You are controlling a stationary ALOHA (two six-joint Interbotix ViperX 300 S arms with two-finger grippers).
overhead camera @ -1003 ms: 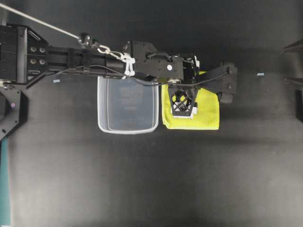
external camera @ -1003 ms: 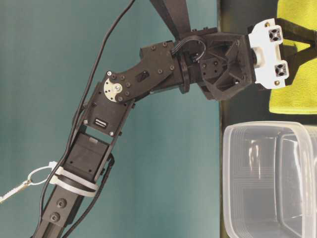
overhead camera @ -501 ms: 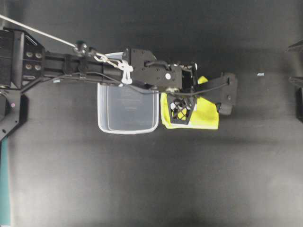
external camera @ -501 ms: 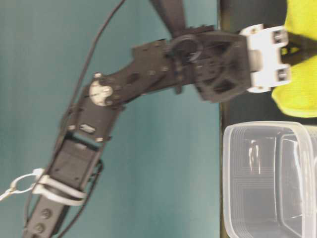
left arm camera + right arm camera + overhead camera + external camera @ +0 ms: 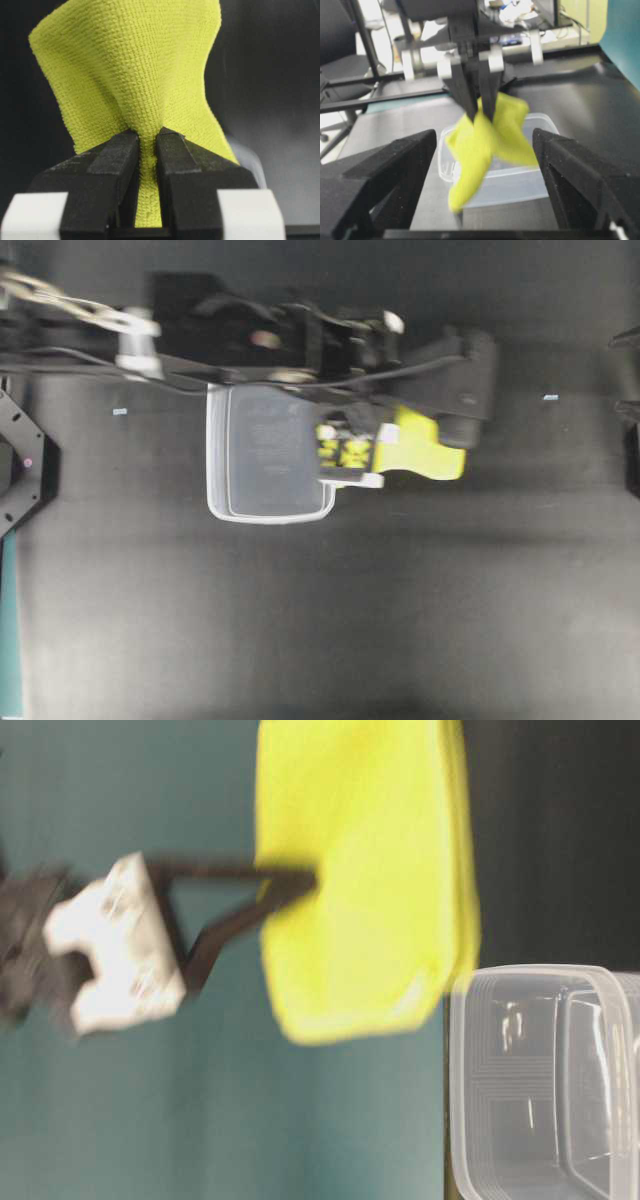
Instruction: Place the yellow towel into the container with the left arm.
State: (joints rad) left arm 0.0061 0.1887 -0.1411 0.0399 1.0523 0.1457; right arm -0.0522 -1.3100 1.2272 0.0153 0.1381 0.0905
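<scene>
My left gripper is to act on the yellow towel. It will put the towel down on the middle of the clear container's bottom (image 5: 286, 443).
The yellow towel (image 5: 135, 75) hangs pinched between the jaws of my left gripper (image 5: 147, 142), which is shut on a bunched fold of it. In the overhead view the left gripper (image 5: 345, 452) is over the right rim of the clear container (image 5: 265, 455), and the towel (image 5: 425, 445) trails to its right, off the table. At table level the towel (image 5: 365, 880) dangles beside and above the container (image 5: 540, 1080). My right gripper (image 5: 485, 150) stands open with nothing between its fingers, facing the towel (image 5: 470, 165) and the container (image 5: 520, 182) from a distance.
The black table (image 5: 330, 620) spreads in front of the container. The right arm's dark parts (image 5: 625, 375) sit at the right edge of the overhead view. Two small pale marks (image 5: 550, 397) lie on the table surface.
My left gripper shut on the towel, lifted it off the table and carried it left toward the container's right rim. The right gripper has stayed put.
</scene>
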